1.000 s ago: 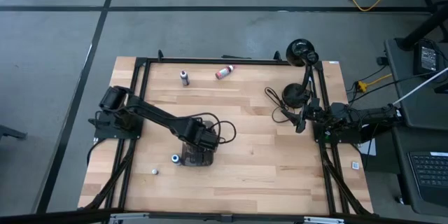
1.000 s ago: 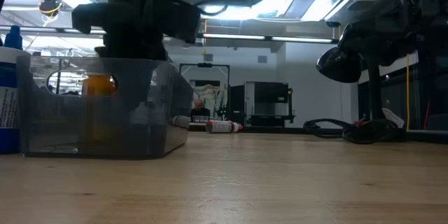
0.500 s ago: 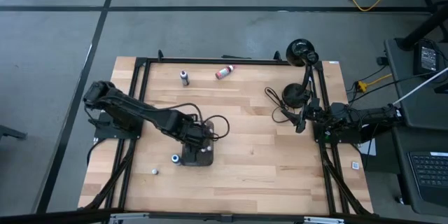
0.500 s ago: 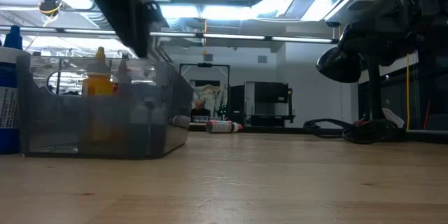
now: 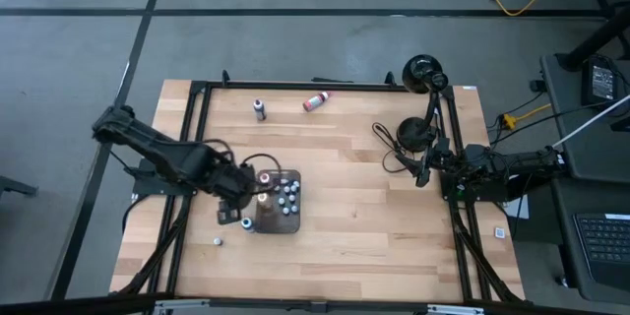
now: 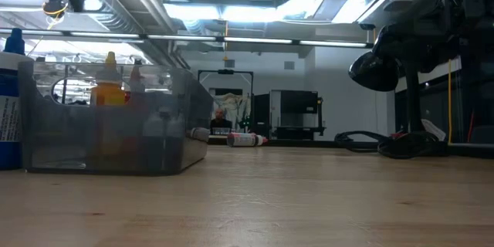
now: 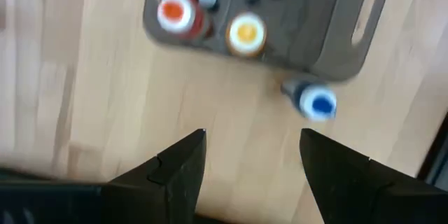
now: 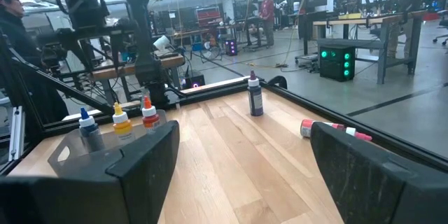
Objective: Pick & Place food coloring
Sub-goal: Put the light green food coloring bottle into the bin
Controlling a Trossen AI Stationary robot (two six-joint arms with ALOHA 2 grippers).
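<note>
Next, my left gripper closes on the white cap (image 5: 218, 241) of the small bottle that stands by itself on the wood, closer to the front than the blue-capped bottle.
A dark grey tray (image 5: 291, 219) stands on the table left of the middle. In it stand several food coloring bottles, among them a red-capped one (image 7: 173, 14) and an orange-capped one (image 7: 246, 33). A blue-capped bottle (image 7: 316, 102) stands on the wood just outside the tray's near left corner. Two more bottles are at the far edge: a dark one upright (image 5: 260, 109) and a red-and-white one lying (image 5: 315, 101). My left gripper (image 7: 252, 155) hangs open above the table left of the tray, pointing down, with nothing between its fingers. My right gripper (image 8: 241, 175) waits open at the right edge.
A small white-capped bottle (image 5: 218, 240) stands near the front left. A black lamp (image 5: 425, 72) and coiled cable (image 5: 394, 143) stand at the far right. A black frame (image 5: 295, 84) runs around the tabletop. Bare wood lies between the tray and the right arm.
My left gripper has let go of a small white-capped bottle, risen out of the tray and drawn back toward the table's left edge. The bottle stays upright in the tray among the others. The right arm has kept still.
</note>
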